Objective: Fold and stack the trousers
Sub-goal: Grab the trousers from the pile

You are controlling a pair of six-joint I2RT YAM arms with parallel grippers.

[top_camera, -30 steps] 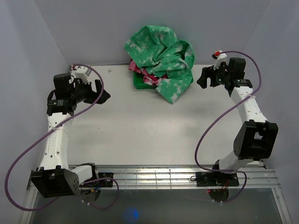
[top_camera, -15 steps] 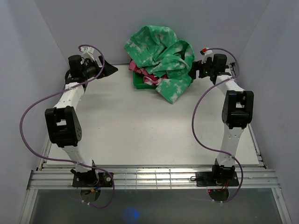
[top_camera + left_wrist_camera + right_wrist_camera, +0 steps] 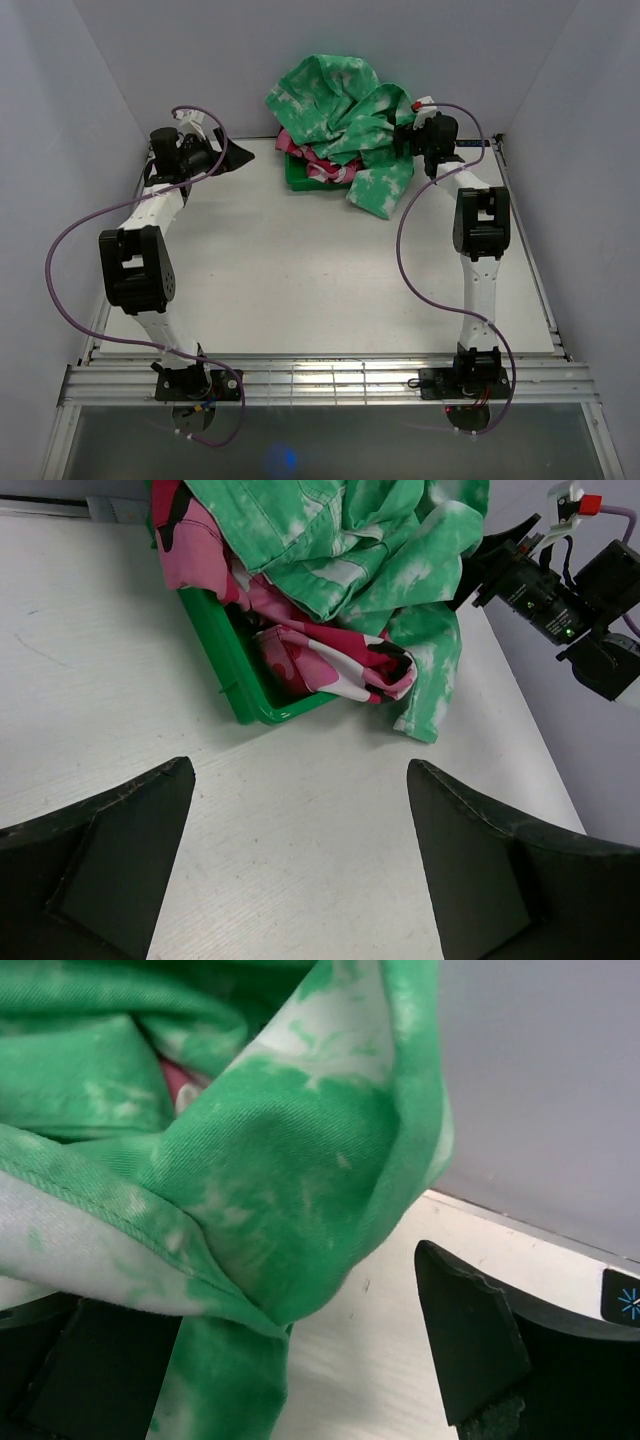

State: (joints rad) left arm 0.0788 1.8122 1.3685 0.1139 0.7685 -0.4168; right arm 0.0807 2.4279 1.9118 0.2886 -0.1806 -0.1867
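Note:
The left gripper of mine should next move to the trousers' edge (image 3: 289,131) (image 3: 246,563) above the pink patterned cloth, on the side nearest to it, and close there.
The trousers (image 3: 345,118), bright green with white blotches, lie crumpled over a green bin (image 3: 296,178) at the table's far edge, one leg trailing onto the table. My right gripper (image 3: 403,140) is at their right side, open. In the right wrist view a fold of the trousers (image 3: 280,1170) hangs between the wide jaws of the right gripper (image 3: 255,1290) and covers the left finger's tip. My left gripper (image 3: 238,156) stands open left of the bin. In its wrist view the left gripper (image 3: 300,770) is over bare table, short of the trousers (image 3: 340,540).
Pink patterned cloth (image 3: 320,655) fills the green bin (image 3: 235,675) under the trousers. Grey walls close in the table at the back and both sides. A metal rail (image 3: 330,382) runs along the near edge by the arm bases.
Both arms have stretched out toward the far edge. The right gripper moved left up to the trousers' side. The left gripper moved up and right toward the bin.

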